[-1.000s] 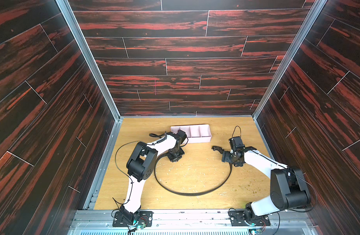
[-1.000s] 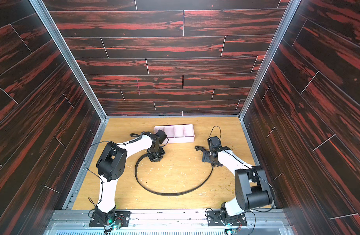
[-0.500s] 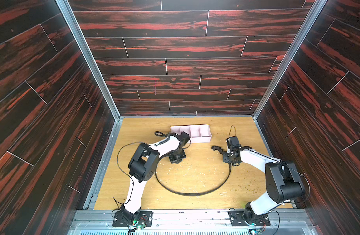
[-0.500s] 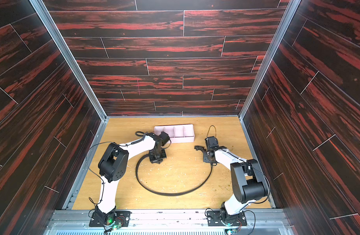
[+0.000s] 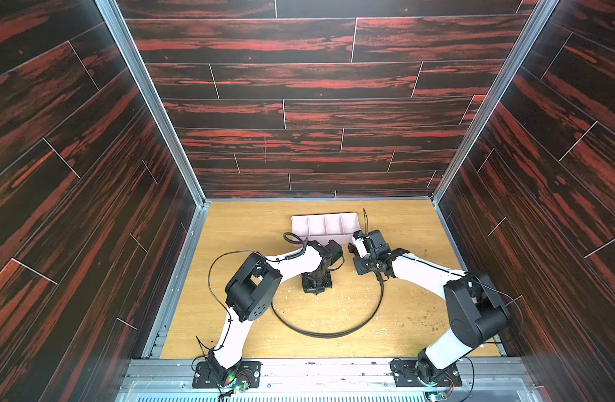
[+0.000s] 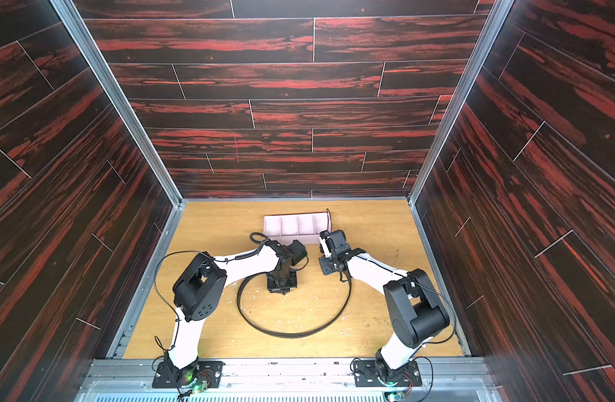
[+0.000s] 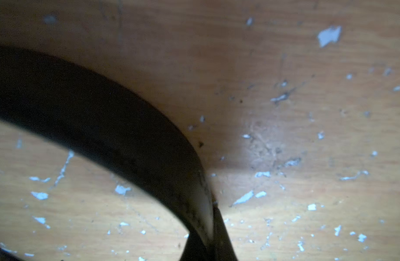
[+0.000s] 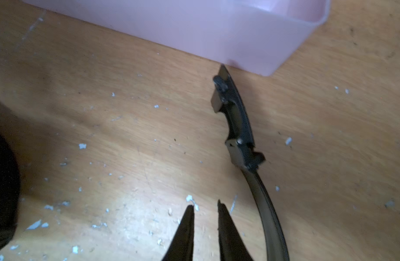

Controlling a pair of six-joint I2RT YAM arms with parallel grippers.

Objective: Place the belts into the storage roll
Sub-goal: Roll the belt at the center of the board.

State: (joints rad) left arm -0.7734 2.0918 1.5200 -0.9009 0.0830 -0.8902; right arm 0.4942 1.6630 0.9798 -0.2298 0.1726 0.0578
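The buckle's tip is at the storage tray's corner, far from the left gripper, so the robot's right gripper will open, grip the buckle's base (image 8: pixel 245 156) and swing it over.
The belt (image 5: pixel 320 335) is a long black strap lying in an open loop on the wooden floor, seen in both top views (image 6: pixel 292 336). My left gripper (image 5: pixel 316 289) points down at one end of the loop and is shut on the strap (image 7: pixel 104 126). The pale pink storage tray (image 5: pixel 316 226) stands behind both arms. My right gripper (image 8: pixel 205 203) hovers just in front of its right corner (image 8: pixel 217 29), with a narrow gap between the jaws and nothing in it. The belt's black buckle (image 8: pixel 237 126) lies beside those fingers, its tip almost touching the tray.
Dark red-streaked walls close in the floor on three sides. White flecks litter the wood (image 5: pixel 333 302). The left arm's black cable (image 5: pixel 212 278) loops out to the left. A metal rail (image 5: pixel 316 369) runs along the front edge.
My right gripper has moved left toward the tray's corner and its jaws have narrowed sharply. My left gripper has shifted a little right with the strap. The loop is narrower.
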